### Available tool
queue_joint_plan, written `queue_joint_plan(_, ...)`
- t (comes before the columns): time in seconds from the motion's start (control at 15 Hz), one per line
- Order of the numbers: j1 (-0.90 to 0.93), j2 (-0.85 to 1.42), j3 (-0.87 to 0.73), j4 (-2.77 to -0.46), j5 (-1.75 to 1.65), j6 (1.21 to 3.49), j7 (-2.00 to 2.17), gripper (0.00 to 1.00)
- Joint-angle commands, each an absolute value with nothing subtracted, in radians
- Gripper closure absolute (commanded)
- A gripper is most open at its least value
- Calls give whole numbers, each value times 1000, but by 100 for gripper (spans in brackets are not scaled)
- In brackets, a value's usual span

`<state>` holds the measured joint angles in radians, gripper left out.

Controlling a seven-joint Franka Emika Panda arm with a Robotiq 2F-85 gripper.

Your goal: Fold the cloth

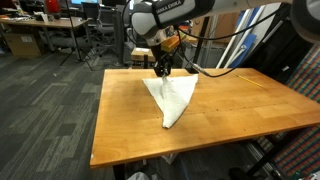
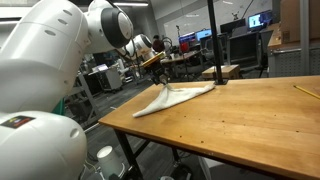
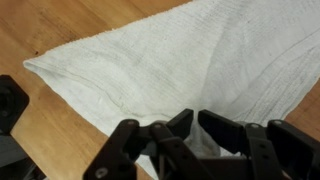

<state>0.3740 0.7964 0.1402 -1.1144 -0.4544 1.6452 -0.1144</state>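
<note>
Next, my gripper releases the pinched white cloth near its far corner [image 1: 153, 78] on the side toward the office desks.
A white cloth [image 1: 172, 98] lies on the wooden table [image 1: 240, 105], folded into a rough triangle with its point toward the table's front edge. It also shows in an exterior view [image 2: 178, 97] and fills the wrist view [image 3: 180, 65]. My gripper [image 1: 162, 70] is at the cloth's far edge, also seen in an exterior view [image 2: 157, 68]. In the wrist view its fingers [image 3: 195, 122] are nearly together, with a raised pinch of cloth between them.
A black pole on a base [image 2: 212, 40] stands on the table behind the cloth. A thin yellow stick [image 2: 305, 91] lies near the table's edge. Office desks and chairs [image 1: 60, 25] fill the background. Cables [image 1: 225, 60] hang from the arm.
</note>
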Motion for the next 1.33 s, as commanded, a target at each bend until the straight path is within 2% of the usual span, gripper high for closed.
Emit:
queue_joint_plan(0.0,421,871,123,-957,-424,1580,-129,92)
queue_joint_plan(0.67,465,963,69,-783,-407,1586,-76,91)
queue_joint_plan(0.73,452,964,87,-791,-413,1584,-73,85)
queue_joint_plan(0.8,450,971,83,-793,-416,1583,-68,61)
queue_joint_plan(0.93,439,974,88,-801,-409,1581,-62,58)
queue_joint_plan(1.27,402,934,88,-873,-397,1597,-38,20)
